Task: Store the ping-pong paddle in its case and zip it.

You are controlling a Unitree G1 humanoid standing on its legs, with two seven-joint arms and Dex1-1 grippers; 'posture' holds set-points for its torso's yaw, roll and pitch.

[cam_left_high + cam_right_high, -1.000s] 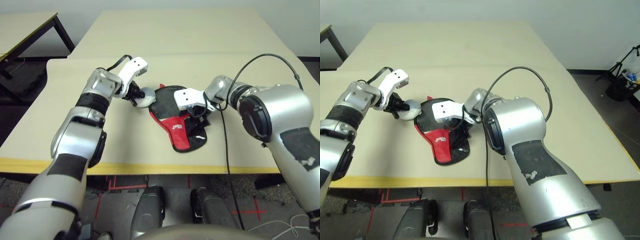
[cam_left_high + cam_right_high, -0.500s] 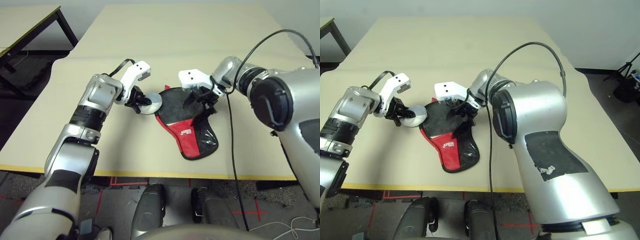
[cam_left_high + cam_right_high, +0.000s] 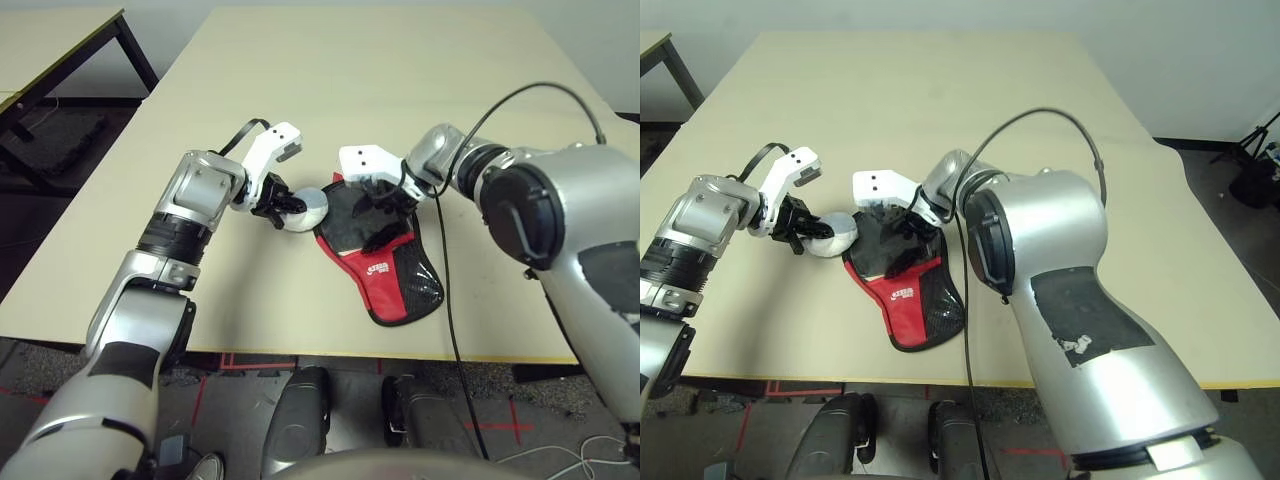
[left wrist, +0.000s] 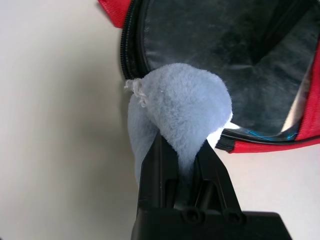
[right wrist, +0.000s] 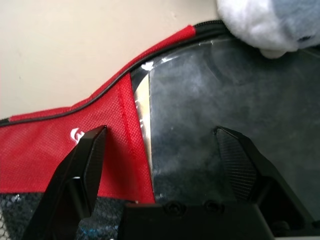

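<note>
Next, my left gripper lets go of the fluffy grey-white ball on the table (image 3: 350,152), just beyond the round end of the case.
The case (image 3: 388,278) lies flat on the table, its red panel and mesh pocket toward me and its round end unzipped. Inside that end shows the ping-pong paddle's black rubber face (image 5: 200,130); the handle is hidden under the red cover. My right gripper (image 3: 378,212) hovers open just over the black face, one finger (image 5: 87,160) above the red flap and the other above the rubber. My left gripper (image 3: 278,203) is shut on a fluffy grey-white ball (image 4: 180,112), which rests against the case's zipper rim (image 4: 131,55) at its left side.
A black cable (image 3: 441,290) runs from my right arm across the table (image 3: 300,80) and over its front edge, just right of the case. A second table (image 3: 50,40) stands at the far left beyond a gap.
My right gripper has come from the case's far rim down over the paddle's black face. The left gripper still holds the fluffy ball against the rim. The camera has shifted a little.
</note>
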